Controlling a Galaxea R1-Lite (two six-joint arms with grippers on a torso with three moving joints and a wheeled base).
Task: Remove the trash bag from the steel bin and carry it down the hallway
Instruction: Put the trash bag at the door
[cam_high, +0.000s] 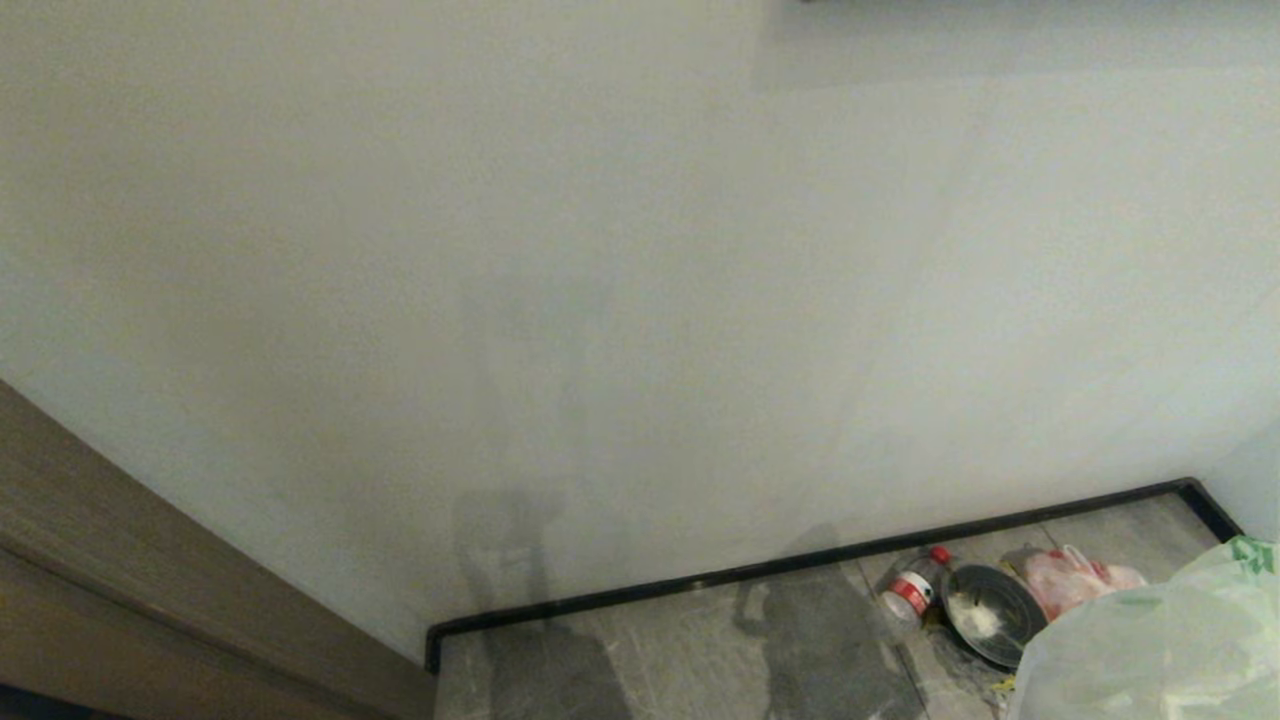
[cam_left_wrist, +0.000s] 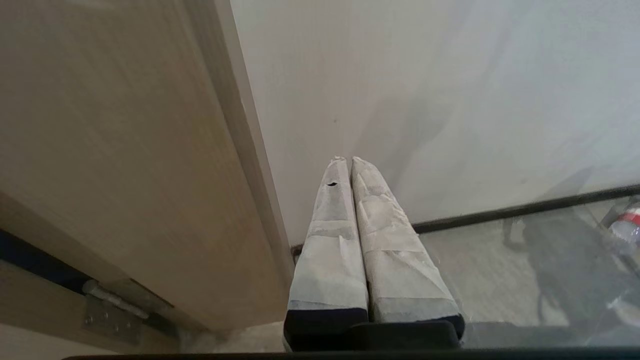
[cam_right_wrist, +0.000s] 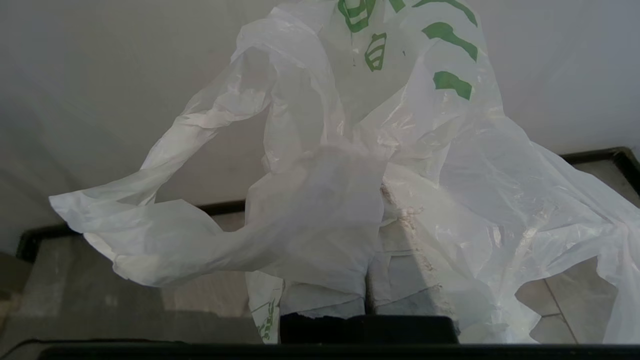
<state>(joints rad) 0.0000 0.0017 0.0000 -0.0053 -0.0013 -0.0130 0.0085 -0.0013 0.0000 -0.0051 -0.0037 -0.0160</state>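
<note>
I need to use my right gripper to let go of the trash bag on the floor (cam_high: 809, 626) by the black baseboard, next to the plastic bottle.
The trash bag (cam_right_wrist: 425, 150), thin translucent white plastic with green print, hangs crumpled over my right gripper (cam_right_wrist: 372, 172), which is shut on it; the plastic covers the fingertips. In the head view the trash bag (cam_high: 1150, 650) fills the lower right corner. A round black plastic bowl with scraps in it lies on the hallway floor (cam_high: 700, 660) near the wall corner. My left gripper (cam_left_wrist: 348, 161) is shut with nothing in it, pointing at the white wall beside a brown door.
A plastic bottle with a red cap and label (cam_high: 912, 590) lies left of the bowl. A clear bag with red contents (cam_high: 1075, 578) lies right of it. A black baseboard (cam_high: 800, 562) runs along the white wall. The brown door (cam_high: 150, 560) stands on the left.
</note>
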